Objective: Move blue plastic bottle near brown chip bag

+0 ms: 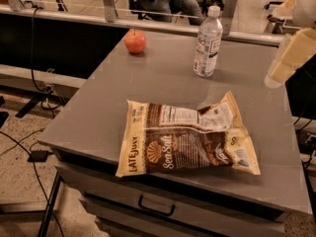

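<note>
Next, my gripper goes to the upper half [208,33] of the plastic bottle, below its white cap, and closes there.
The plastic bottle [207,42] is a clear bottle with a white cap and a white label. It stands upright at the back of the grey table [148,83]. The brown chip bag [185,139] lies flat near the table's front edge, lettering up, well in front of the bottle. My gripper [290,58] shows as a cream-coloured block at the right edge. It hangs above the table's right side, to the right of the bottle and apart from it. It holds nothing that I can see.
A red-orange apple [135,41] sits at the table's back left. A drawer with a handle [156,206] is below the front edge. A rail and glass partition [163,23] run behind the table. Cables lie on the floor at the left.
</note>
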Controlling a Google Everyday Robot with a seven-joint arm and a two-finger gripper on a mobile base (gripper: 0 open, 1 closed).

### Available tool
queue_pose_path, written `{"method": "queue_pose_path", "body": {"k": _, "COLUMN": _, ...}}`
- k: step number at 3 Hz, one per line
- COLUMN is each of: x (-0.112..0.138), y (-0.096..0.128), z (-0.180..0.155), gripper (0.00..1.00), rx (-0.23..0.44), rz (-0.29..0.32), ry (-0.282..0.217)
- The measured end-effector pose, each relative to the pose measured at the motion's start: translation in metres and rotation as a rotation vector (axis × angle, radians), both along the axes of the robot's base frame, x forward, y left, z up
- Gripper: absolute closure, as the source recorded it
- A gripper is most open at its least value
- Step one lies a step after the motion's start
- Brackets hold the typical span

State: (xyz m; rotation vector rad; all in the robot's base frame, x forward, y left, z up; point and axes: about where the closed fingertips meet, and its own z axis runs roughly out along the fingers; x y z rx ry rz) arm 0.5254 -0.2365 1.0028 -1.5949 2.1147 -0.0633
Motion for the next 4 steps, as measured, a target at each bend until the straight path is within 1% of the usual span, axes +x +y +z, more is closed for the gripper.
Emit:
{"method": "queue_pose_path", "body": {"k": 1, "x": 0.050, "y": -0.007, "z": 0.009, "gripper": 0.00, "rx": 0.109, "rz": -0.022, "ry": -0.077}}
{"method": "queue_pose_path", "body": {"k": 2, "x": 0.108, "y": -0.003, "z": 0.003, "gripper": 0.00, "rx": 0.293, "rz": -0.060, "ry": -0.155}}
{"method": "queue_pose_path", "body": {"k": 3, "x": 0.154, "y": 0.008, "z": -0.006, "gripper": 0.00, "rx": 0.459, "rz": -0.090, "ry": -0.206}}
{"method": "queue_pose_path", "body": {"k": 4, "x": 0.186, "y": 0.024, "z": -0.016, "gripper": 0.00, "rx": 0.592, "rz": -0.111, "ry": -0.223}}
